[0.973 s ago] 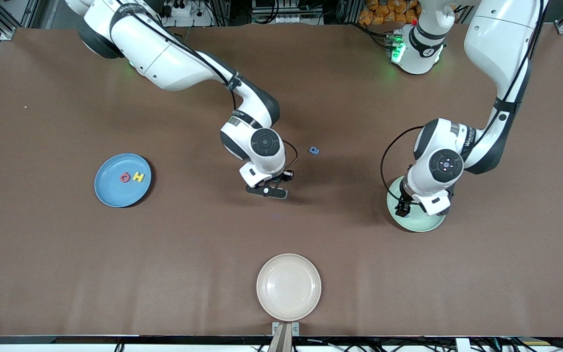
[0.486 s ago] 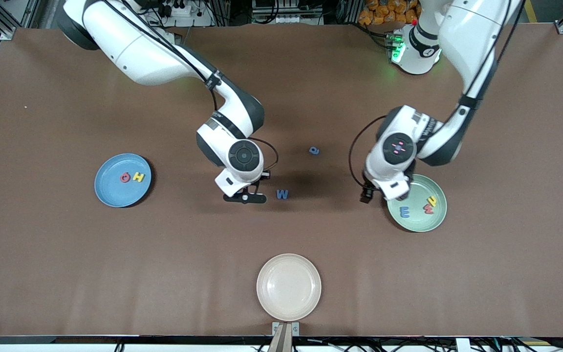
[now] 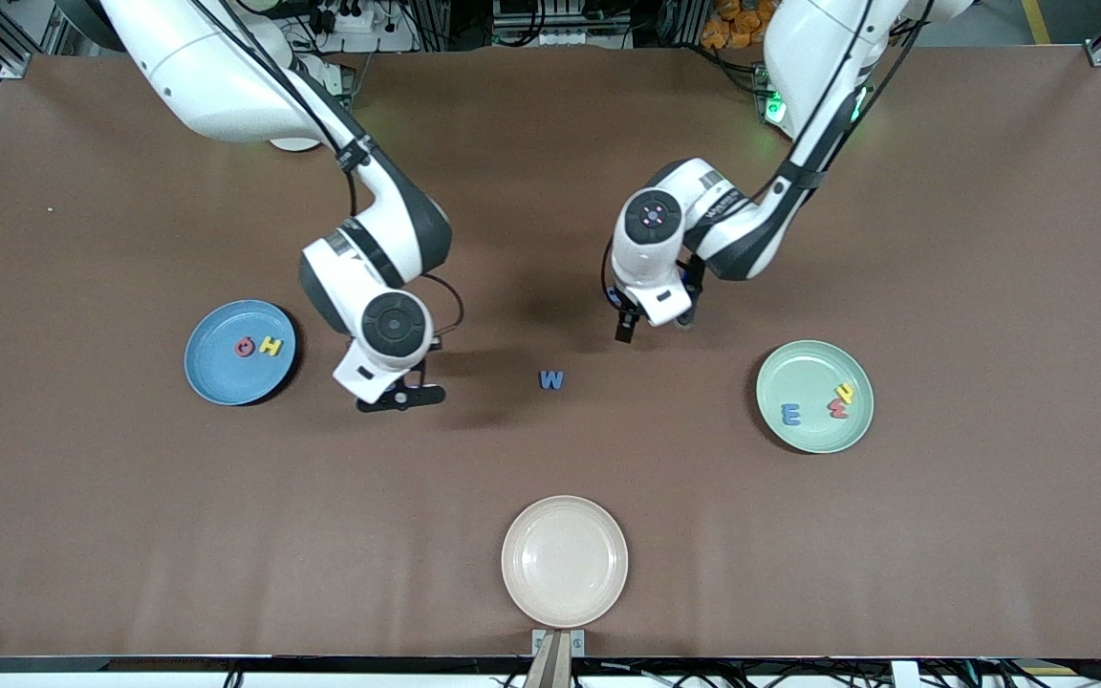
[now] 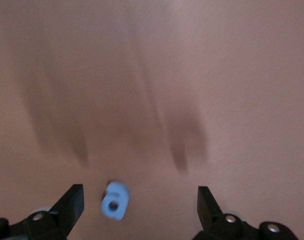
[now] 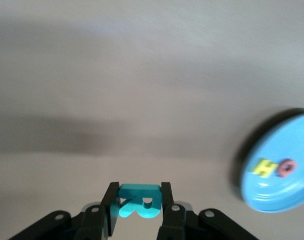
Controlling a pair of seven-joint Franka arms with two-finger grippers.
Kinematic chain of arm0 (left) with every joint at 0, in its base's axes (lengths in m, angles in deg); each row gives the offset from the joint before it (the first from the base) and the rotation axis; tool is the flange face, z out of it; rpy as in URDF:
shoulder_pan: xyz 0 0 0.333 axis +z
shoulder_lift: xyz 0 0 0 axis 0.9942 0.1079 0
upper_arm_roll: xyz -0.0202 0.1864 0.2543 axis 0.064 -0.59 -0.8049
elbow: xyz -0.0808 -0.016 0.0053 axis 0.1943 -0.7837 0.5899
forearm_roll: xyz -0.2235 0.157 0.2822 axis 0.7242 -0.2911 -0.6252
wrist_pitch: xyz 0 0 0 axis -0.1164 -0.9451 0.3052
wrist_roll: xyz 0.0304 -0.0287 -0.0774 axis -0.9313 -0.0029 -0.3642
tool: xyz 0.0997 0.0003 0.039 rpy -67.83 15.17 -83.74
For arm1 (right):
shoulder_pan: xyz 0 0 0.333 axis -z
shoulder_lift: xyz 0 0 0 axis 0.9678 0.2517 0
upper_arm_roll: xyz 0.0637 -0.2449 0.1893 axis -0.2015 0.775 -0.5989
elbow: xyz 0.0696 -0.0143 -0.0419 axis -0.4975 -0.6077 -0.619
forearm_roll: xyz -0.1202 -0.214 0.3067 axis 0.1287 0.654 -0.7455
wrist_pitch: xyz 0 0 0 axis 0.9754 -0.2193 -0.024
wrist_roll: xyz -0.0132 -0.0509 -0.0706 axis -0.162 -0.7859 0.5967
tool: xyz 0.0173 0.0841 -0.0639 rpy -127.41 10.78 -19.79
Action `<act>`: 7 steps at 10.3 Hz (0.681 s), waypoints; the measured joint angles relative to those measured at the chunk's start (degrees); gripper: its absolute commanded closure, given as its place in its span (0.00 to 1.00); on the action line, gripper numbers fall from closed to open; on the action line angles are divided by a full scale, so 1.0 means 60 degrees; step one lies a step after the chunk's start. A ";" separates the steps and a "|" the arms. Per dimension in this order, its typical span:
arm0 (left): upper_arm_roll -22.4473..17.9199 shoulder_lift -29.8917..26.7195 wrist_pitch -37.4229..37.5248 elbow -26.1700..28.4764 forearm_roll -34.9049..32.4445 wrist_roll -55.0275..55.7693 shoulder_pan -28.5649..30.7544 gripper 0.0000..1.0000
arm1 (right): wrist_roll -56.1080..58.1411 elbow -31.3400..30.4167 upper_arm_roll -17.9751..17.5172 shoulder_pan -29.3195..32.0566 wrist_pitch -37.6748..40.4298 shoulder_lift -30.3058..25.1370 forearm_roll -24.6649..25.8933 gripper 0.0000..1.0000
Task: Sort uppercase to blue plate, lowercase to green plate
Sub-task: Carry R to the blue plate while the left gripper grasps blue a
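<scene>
Next, my right gripper lets go of the teal R on the blue plate [image 3: 225,354] [image 5: 303,165] next to the red Q, opposite the yellow H.
My right gripper [image 3: 402,396] is shut on the teal R [image 5: 137,205] and holds it over the table between the blue W [image 3: 551,380] and the blue plate [image 3: 226,377]. That plate holds the red Q [image 3: 245,347] and yellow H [image 3: 270,346], and it also shows in the right wrist view [image 5: 277,192]. My left gripper [image 3: 625,330] is open and empty just above the blue e-like letter [image 4: 114,200], which the arm hides in the front view. The green plate [image 3: 804,368] holds the blue E [image 3: 790,414], red Z [image 3: 838,408] and yellow y [image 3: 844,391].
A beige plate [image 3: 565,561] sits at the table edge nearest the front camera, empty. The blue W lies on bare table between the two grippers.
My right arm has carried the teal R toward the blue plate, uncovering the W. My left arm has left the green plate and moved over the blue e-like letter.
</scene>
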 measured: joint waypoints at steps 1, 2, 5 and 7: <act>-0.0002 0.0063 -0.0275 0.0097 0.0000 0.0261 -0.0189 0.00 | 0.0690 -0.0602 0.0400 0.0035 -0.0001 -0.0379 0.0000 0.65; -0.0005 0.0098 -0.0496 0.0162 0.0000 0.0396 -0.0281 0.00 | 0.1399 -0.1144 0.0770 0.0080 -0.0003 -0.0749 -0.0001 0.65; -0.0011 0.0227 -0.0692 0.0226 0.0000 0.0437 -0.0319 0.00 | 0.4231 -0.2528 0.2209 0.0146 -0.0470 -0.1568 0.0013 0.65; -0.0020 0.0431 -0.0926 0.0350 0.0000 0.0437 -0.0388 0.00 | 0.6782 -0.2973 0.3557 0.0251 -0.1549 -0.1613 0.0010 0.63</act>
